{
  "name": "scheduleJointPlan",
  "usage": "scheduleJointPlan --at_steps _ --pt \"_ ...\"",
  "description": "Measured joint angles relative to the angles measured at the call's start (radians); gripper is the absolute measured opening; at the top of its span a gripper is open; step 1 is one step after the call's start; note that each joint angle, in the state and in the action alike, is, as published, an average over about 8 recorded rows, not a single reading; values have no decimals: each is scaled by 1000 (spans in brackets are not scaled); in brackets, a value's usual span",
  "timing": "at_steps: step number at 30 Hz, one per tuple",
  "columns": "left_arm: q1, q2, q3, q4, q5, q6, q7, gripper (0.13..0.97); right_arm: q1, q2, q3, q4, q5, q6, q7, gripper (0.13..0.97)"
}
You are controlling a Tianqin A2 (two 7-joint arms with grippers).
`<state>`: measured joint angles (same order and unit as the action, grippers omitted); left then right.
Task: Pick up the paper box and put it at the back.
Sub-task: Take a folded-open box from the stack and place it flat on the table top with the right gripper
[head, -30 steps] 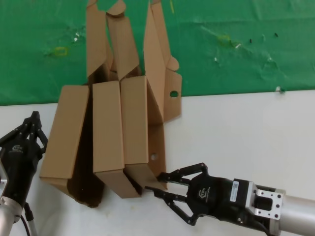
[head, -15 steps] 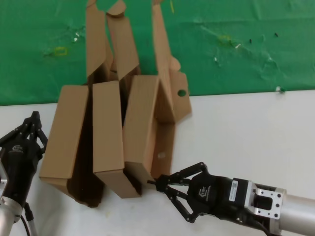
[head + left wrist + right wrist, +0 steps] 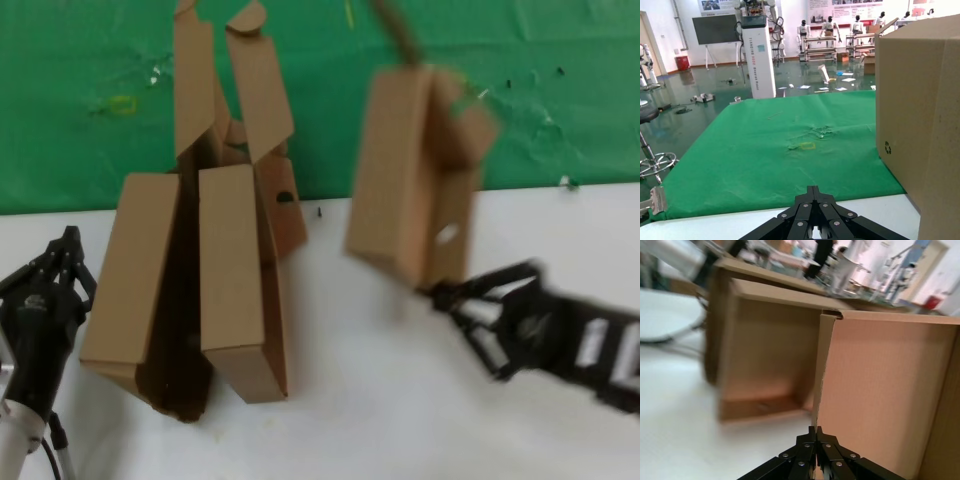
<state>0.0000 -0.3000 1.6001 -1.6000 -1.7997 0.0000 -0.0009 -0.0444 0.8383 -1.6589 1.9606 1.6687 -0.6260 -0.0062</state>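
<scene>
My right gripper is to release the paper box soon, which hangs tilted over the cloth's border now. It will set the box down on the green cloth [image 3: 434, 118] just past the white tabletop.
The paper box [image 3: 405, 185], brown cardboard with a round hole in its side wall, hangs tilted in the air over the border of the green cloth [image 3: 570, 110] and the white tabletop [image 3: 400, 400]. My right gripper [image 3: 438, 293] is shut on its lower wall edge. In the right wrist view the gripper [image 3: 816, 430] pinches the thin edge of that box [image 3: 880, 390]. My left gripper [image 3: 66, 242] is shut and empty, parked at the near left beside the other boxes; it also shows in the left wrist view [image 3: 813, 189].
Two similar brown boxes [image 3: 135, 270] [image 3: 235, 265] stay together on the left, their open lids [image 3: 255, 85] reaching over the green cloth. They show in the right wrist view [image 3: 765, 350]. One box wall [image 3: 920, 115] fills the side of the left wrist view.
My right gripper closed on the paper box's wall, pulled it away from the other two boxes, and lifted it up to the right toward the green cloth. The left arm has not moved.
</scene>
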Motion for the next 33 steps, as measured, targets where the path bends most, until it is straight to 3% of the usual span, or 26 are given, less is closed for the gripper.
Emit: scheduleJointPlan --at_steps 5,9,15,26,33 --pt "0 0 0 0 0 0 0 143 -55 99 154 74 -26 14 37 149" --pt "0 0 0 0 0 0 0 143 4 163 155 87 -124 11 118 149" --pt "0 0 0 0 0 0 0 143 245 177 -23 16 -392 -62 246 149" --pt "0 0 0 0 0 0 0 143 713 -32 -339 -186 -886 -414 443 149" --pt "0 0 0 0 0 0 0 143 901 -203 -437 -320 -1080 -616 480 149"
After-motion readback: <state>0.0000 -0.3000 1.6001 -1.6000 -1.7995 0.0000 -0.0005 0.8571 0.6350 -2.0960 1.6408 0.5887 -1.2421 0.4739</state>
